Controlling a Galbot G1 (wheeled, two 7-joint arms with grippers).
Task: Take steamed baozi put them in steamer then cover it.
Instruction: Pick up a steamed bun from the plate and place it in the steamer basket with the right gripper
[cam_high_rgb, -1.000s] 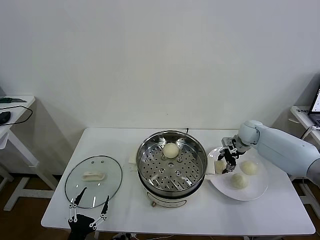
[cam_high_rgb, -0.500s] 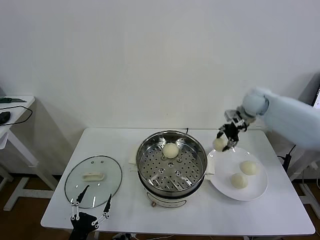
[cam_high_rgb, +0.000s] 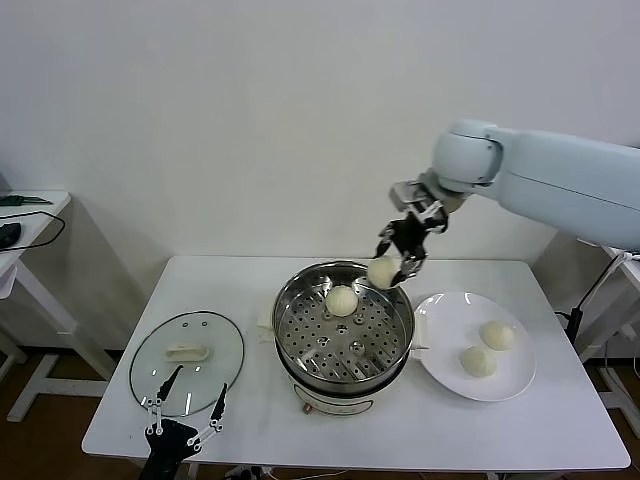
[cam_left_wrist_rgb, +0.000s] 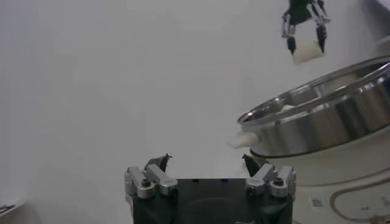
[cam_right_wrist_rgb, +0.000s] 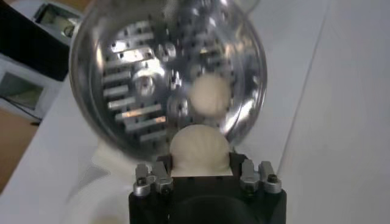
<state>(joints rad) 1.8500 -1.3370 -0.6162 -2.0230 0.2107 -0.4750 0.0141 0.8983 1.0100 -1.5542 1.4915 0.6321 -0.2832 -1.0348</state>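
The robot's right gripper will let go of the held baozi, now above the steamer's far rim, on the perforated tray's side (cam_high_rgb: 305, 331) (cam_right_wrist_rgb: 182, 39) nearest the glass cover.
My right gripper (cam_high_rgb: 397, 262) is shut on a cream-white baozi (cam_high_rgb: 384, 271) and holds it in the air above the far right rim of the steamer (cam_high_rgb: 344, 322). The held baozi fills the jaws in the right wrist view (cam_right_wrist_rgb: 200, 150). One baozi (cam_high_rgb: 342, 300) lies on the perforated tray at the far side of the steamer. Two baozi (cam_high_rgb: 497, 335) (cam_high_rgb: 477, 361) lie on the white plate (cam_high_rgb: 450, 322) to the right. The glass cover (cam_high_rgb: 187, 360) lies flat on the table at the left. My left gripper (cam_high_rgb: 183, 423) is open and empty, low at the table's front left edge.
The white table (cam_high_rgb: 400, 430) carries the cover, steamer and plate in a row. A side table (cam_high_rgb: 25, 225) with a black cable stands at the far left. A white wall is behind.
My right gripper has lifted a baozi off the plate and carried it up and left, to above the steamer's rim. The left gripper has moved slightly up and right.
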